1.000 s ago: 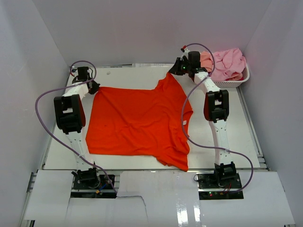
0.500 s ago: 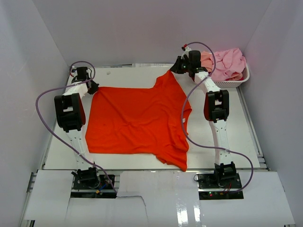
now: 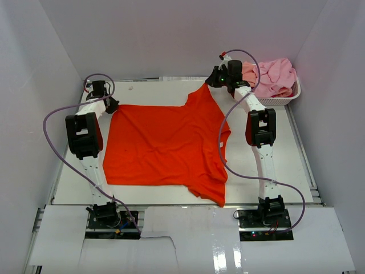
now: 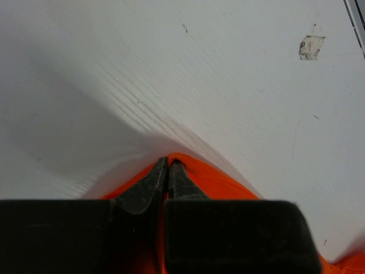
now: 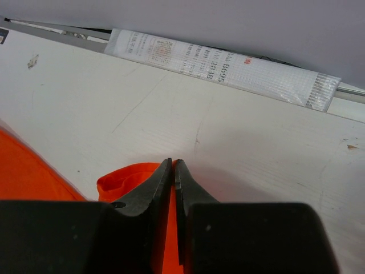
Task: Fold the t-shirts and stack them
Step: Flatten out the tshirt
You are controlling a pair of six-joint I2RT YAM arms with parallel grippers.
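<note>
Next, my left gripper releases the corner of the orange-red t-shirt on the bare white table (image 3: 116, 101) (image 4: 175, 124) toward the small patch.
An orange-red t-shirt (image 3: 165, 145) lies spread out across the table, its near right part rumpled and reaching the front edge. My left gripper (image 3: 114, 105) is at the shirt's far left corner, shut on the cloth. In the left wrist view the left gripper (image 4: 169, 162) pinches an orange fold (image 4: 217, 180). My right gripper (image 3: 212, 83) holds the far right corner, drawn to a point. In the right wrist view the right gripper (image 5: 173, 162) is shut on orange cloth (image 5: 122, 177). More t-shirts (image 3: 274, 77), pink and peach, are piled in a basket.
A white perforated basket (image 3: 285, 100) stands at the back right corner, just behind the right arm. A white labelled strip (image 5: 228, 68) runs along the table's far edge. White walls close in the table on three sides.
The right gripper has drawn the shirt's far right corner slightly farther back, pulling that edge tauter. The left gripper has stayed where it was.
</note>
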